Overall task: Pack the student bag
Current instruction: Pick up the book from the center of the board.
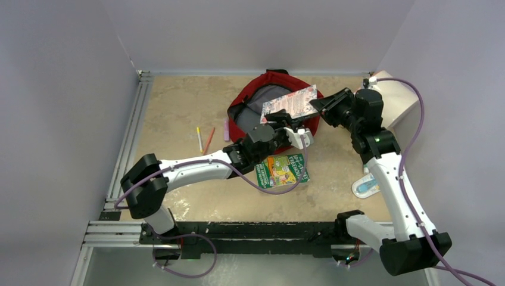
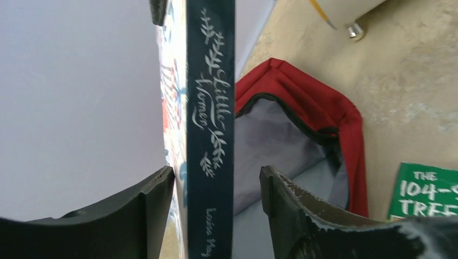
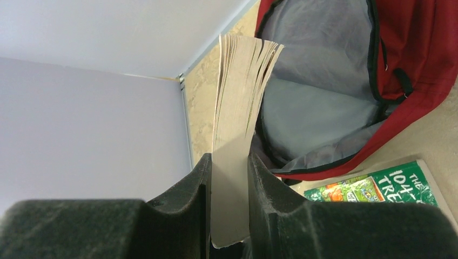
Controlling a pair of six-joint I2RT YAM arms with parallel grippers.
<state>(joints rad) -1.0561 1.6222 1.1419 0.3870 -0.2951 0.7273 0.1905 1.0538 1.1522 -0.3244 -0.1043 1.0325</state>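
Observation:
I have the book's page edge near the book's corner in my right gripper, so I need to hold the book's spine with my left gripper while my right gripper takes the page edge's middle (image 3: 236,124).
The student bag (image 1: 271,78) lies at the back middle of the table, dark red, its mouth open on grey lining (image 2: 270,135). Over that mouth hangs a book (image 1: 292,102) with a floral cover and a dark blue spine (image 2: 210,108). My right gripper (image 1: 318,104) is shut on the book's page edge (image 3: 240,91), both fingers pressed flat against it (image 3: 229,167). My left gripper (image 1: 289,126) straddles the spine end, open (image 2: 217,181): one finger lies against the cover, the other stands off with a gap. The bag (image 3: 421,48) lies below the book.
A green paperback (image 1: 281,170) lies on the table in front of the bag, under my left arm. A white pen (image 1: 199,140), an orange one (image 1: 209,140) and a pink item (image 1: 226,129) lie to the left. A white rounded box (image 1: 396,98) stands at the back right.

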